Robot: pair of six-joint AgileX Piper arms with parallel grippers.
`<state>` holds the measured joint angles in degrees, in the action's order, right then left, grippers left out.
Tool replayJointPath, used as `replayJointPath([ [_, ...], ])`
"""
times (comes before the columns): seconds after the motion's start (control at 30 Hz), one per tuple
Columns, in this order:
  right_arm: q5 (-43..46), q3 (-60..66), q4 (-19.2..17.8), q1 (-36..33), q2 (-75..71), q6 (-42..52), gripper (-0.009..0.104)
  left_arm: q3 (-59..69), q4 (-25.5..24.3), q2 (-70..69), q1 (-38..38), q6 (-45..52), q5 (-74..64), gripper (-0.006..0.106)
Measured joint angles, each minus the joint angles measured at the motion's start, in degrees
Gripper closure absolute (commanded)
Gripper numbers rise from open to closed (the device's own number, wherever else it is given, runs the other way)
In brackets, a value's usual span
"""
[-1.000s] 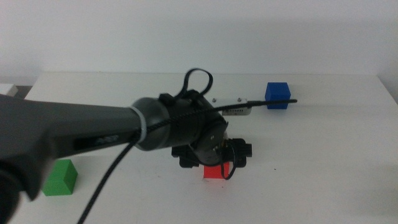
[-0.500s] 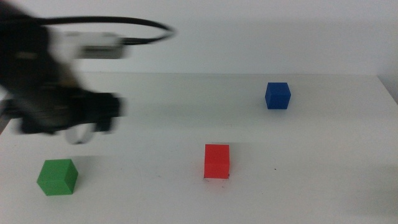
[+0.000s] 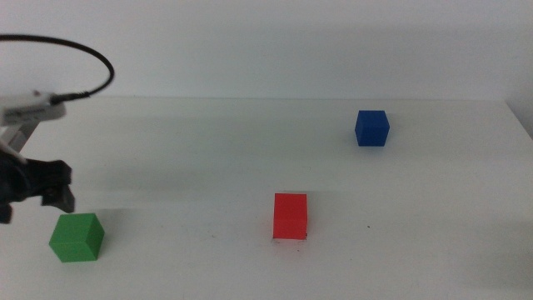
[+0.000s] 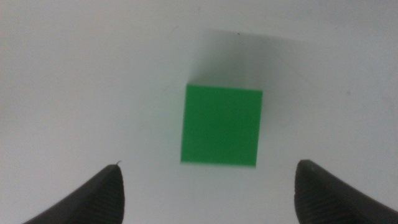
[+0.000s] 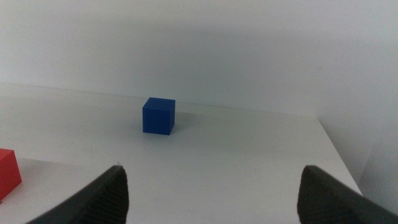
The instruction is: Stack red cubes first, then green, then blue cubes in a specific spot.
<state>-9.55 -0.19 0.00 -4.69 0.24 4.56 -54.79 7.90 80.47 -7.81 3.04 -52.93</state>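
Observation:
My left gripper closes next on the opposite sides of the green cube [image 3: 77, 237] [image 4: 221, 126], because that cube will go on top of the red cube.
The red cube [image 3: 290, 216] stands alone on the white table at front centre, and its edge also shows in the right wrist view [image 5: 7, 174]. A tiny dark speck lies at its base, so the specific spot is hidden under it or not distinguishable. At the front left sits the green cube [image 3: 77, 237]. My left gripper [image 3: 37, 187] hovers just above and behind it. In the left wrist view the gripper [image 4: 208, 180] is open, with the green cube [image 4: 222, 124] beyond its tips. The blue cube [image 3: 371, 127] [image 5: 158, 116] rests at the back right. My right gripper [image 5: 211, 171] is open and holds nothing, well short of it.
The white tabletop [image 3: 208, 150] ends at a pale wall behind and at an edge on the right [image 3: 520, 125]. A black cable [image 3: 92, 62] loops over the left arm. A small dark speck [image 3: 369, 226] lies right of the red cube.
My left arm left the red cube standing at front centre and swung left, ending over the green cube. None of the cubes moved.

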Motion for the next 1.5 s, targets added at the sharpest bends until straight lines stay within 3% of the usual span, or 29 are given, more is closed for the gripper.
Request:
replayJointPath([
  [0.33, 0.00, 0.00, 0.00, 0.00, 0.00, 0.00, 0.002, 0.12, 5.43, 15.39, -0.11, 3.89, 5.88, 0.007],
  [0.43, 0.00, 0.00, 0.00, 0.00, 0.00, 0.00, 0.002, 0.20, 5.84, 18.49, -0.11, 4.02, 7.32, 0.014],
  [0.53, 0.00, 0.00, 0.00, 0.00, 0.00, 0.00, 0.002, 0.20, 5.84, 20.00, 0.16, 4.02, 8.42, 0.031],
  [0.7, 0.00, 0.00, 0.00, 0.00, 0.00, 0.00, 0.002, -0.17, 5.51, 19.76, 2.61, 1.04, 8.78, 0.071],
  [0.87, 0.00, 0.00, 0.00, 0.00, 0.00, 0.00, 0.002, -6.70, -1.41, 16.21, 14.45, -11.66, 1.50, 0.091],
  [1.0, 0.00, 0.00, 0.00, 0.00, 0.00, 0.00, 0.002, -17.80, -7.24, 16.21, 30.22, -26.55, -3.50, 0.092],
  [1.17, 0.00, 0.00, 0.00, 0.00, 0.00, 0.00, 0.002, -31.09, -7.90, 21.98, 44.24, -36.62, -5.91, 0.092],
  [1.3, 0.00, 0.00, 0.00, 0.00, 0.00, 0.00, 0.002, -37.52, -8.31, 28.54, 48.72, -39.00, -7.81, 0.092],
  [1.5, 0.00, 0.00, 0.00, 0.00, 0.00, 0.00, 0.002, -40.62, -8.32, 34.83, 49.46, -39.92, -8.35, 0.092],
])
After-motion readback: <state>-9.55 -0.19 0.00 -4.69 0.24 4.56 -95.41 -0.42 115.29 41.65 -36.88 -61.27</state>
